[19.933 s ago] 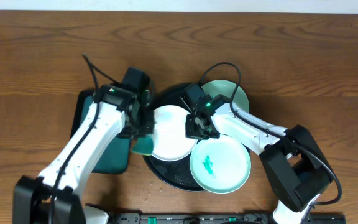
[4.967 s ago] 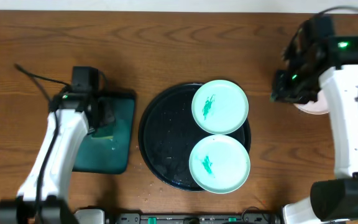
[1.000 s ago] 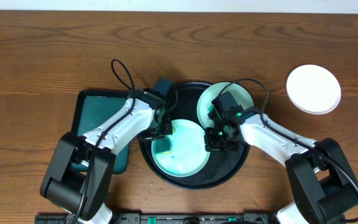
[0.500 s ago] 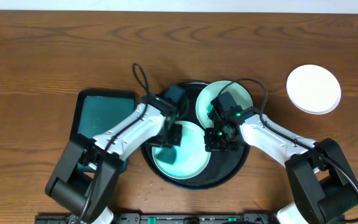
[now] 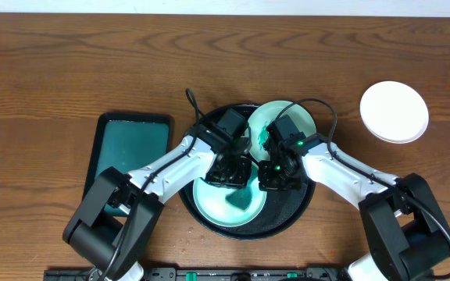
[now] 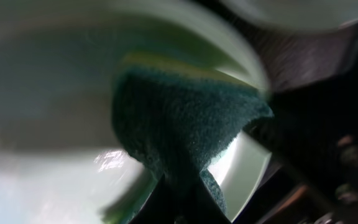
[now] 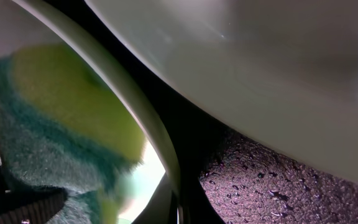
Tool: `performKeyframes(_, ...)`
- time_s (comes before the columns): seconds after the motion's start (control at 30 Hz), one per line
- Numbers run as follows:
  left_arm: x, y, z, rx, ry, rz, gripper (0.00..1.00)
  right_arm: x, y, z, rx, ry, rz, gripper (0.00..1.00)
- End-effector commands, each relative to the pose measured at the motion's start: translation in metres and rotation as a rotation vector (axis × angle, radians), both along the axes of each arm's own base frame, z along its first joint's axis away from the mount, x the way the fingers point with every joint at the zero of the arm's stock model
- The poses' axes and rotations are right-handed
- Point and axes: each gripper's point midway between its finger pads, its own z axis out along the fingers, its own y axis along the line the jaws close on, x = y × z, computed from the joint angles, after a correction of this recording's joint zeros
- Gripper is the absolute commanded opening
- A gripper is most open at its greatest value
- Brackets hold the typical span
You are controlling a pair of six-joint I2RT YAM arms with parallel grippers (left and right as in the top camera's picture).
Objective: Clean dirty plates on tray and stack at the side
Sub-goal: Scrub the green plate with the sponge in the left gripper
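Next, I release the green-and-yellow sponge just before the middle of the dark-teal tray (image 5: 137, 173) with my left gripper.
On the black tray (image 5: 294, 208) lie two mint plates. My left gripper (image 5: 235, 184) is shut on a green-and-yellow sponge (image 6: 179, 121), which presses on the front mint plate (image 5: 213, 209); in the left wrist view the gripper (image 6: 185, 200) shows dark under the sponge. At that plate's right rim (image 7: 149, 127) sits my right gripper (image 5: 271, 179), shut on it, with the sponge (image 7: 51, 127) just to its left. The rear mint plate (image 5: 291, 123) lies behind, partly under the right arm. The white plate (image 5: 394, 112) rests on the table at the far right.
A dark-teal rectangular tray (image 5: 127, 148) lies left of the black tray. The black tray's floor (image 7: 278, 180) is wet with droplets. Both arms cross over the black tray's middle. Cables loop above each wrist.
My left gripper has swept the sponge rightward across the front mint plate, towards the right gripper. The right gripper and its hold on the rim have not moved during this sweep.
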Motion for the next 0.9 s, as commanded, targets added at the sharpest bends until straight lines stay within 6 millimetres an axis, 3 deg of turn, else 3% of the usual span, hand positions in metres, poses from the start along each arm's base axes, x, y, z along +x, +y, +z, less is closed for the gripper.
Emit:
performKeyframes(0.0, 0.013, 0.01, -0.008, 0.046, 0.001, 0.103, 0.07, -0.009, -0.012, -0.012, -0.07, 0.036, -0.011, 0.01)
performKeyframes(0.23, 0.051, 0.073, -0.021, 0.286, -0.114, 0.275, 0.07, -0.01, -0.013, -0.012, -0.072, 0.04, -0.011, 0.01)
performKeyframes(0.5, 0.051, 0.137, -0.025, 0.513, -0.105, 0.353, 0.07, -0.01, -0.013, -0.012, -0.074, 0.042, -0.011, 0.01)
performKeyframes(0.73, 0.04, 0.152, -0.013, 0.584, -0.085, 0.342, 0.07, -0.01, -0.013, -0.012, -0.074, 0.043, -0.011, 0.01)
performKeyframes(0.87, 0.042, 0.151, 0.018, 0.556, -0.132, 0.318, 0.07, -0.01, -0.013, -0.012, -0.074, 0.042, -0.01, 0.01)
